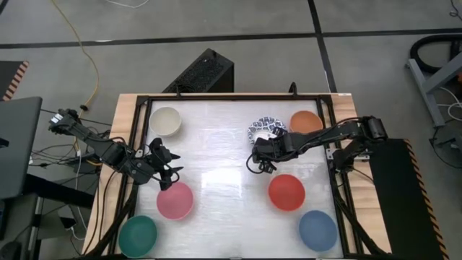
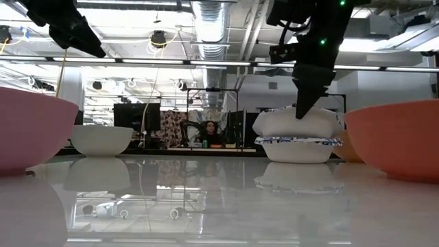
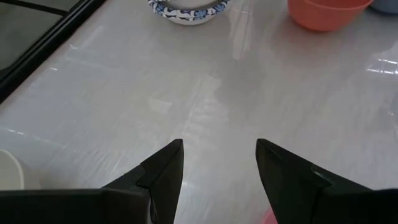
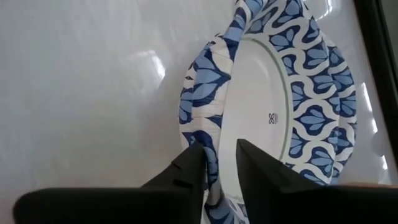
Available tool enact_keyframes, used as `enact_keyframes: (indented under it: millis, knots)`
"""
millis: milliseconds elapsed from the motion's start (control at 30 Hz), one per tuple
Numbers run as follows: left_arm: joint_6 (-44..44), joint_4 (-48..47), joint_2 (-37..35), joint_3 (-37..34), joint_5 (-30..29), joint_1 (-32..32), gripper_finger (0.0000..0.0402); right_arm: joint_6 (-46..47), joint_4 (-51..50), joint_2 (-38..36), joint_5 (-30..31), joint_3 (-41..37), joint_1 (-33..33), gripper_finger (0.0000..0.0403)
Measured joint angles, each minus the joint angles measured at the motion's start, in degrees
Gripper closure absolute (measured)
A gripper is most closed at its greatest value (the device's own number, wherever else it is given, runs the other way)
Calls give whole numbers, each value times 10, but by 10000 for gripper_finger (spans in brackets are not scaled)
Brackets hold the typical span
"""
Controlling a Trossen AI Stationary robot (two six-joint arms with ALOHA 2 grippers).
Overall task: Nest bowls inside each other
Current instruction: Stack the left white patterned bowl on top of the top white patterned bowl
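I see the upper patterned bowl sitting high and off-centre on the lower patterned bowl, so next I pinch the upper bowl's rim [image 4: 211, 102] with my right gripper, lift it and recentre it.
Two white bowls with blue patterned rims [image 1: 266, 128] sit at the far middle of the table. One lies open side up [image 4: 267, 118] on the other [image 2: 298, 149]. My right gripper [image 4: 221, 158] points down at their edge, open by a narrow gap, one finger on each side of the patterned rim [image 4: 211, 134]. My left gripper [image 1: 167, 167] hangs open above the bare table, just beyond the pink bowl [image 1: 175, 200]. Single bowls stand apart: cream [image 1: 165, 120], orange [image 1: 306, 123], red [image 1: 286, 192], green [image 1: 138, 235], blue [image 1: 318, 230]. My right gripper's fingers [image 4: 252, 165] stand astride the rim of the stacked patterned bowls, coming from above and slanting in from the table's right. I cannot tell whether either finger still touches the rim. The bowls rest on the table.
A black frame [image 1: 144, 108] borders the white tabletop. Free room lies in the middle of the table between the pink and red bowls. A person sits in the room far behind the table [image 2: 208, 130].
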Motion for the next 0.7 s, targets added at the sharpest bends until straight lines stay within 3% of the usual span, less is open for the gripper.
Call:
enact_keyframes:
  millis: [333,700]
  knots:
    - [0,0,0,0,0,0,210,0,-4,0,56,0,6,292]
    - [0,0,0,0,0,0,210,-2,-9,0,63,0,14,392]
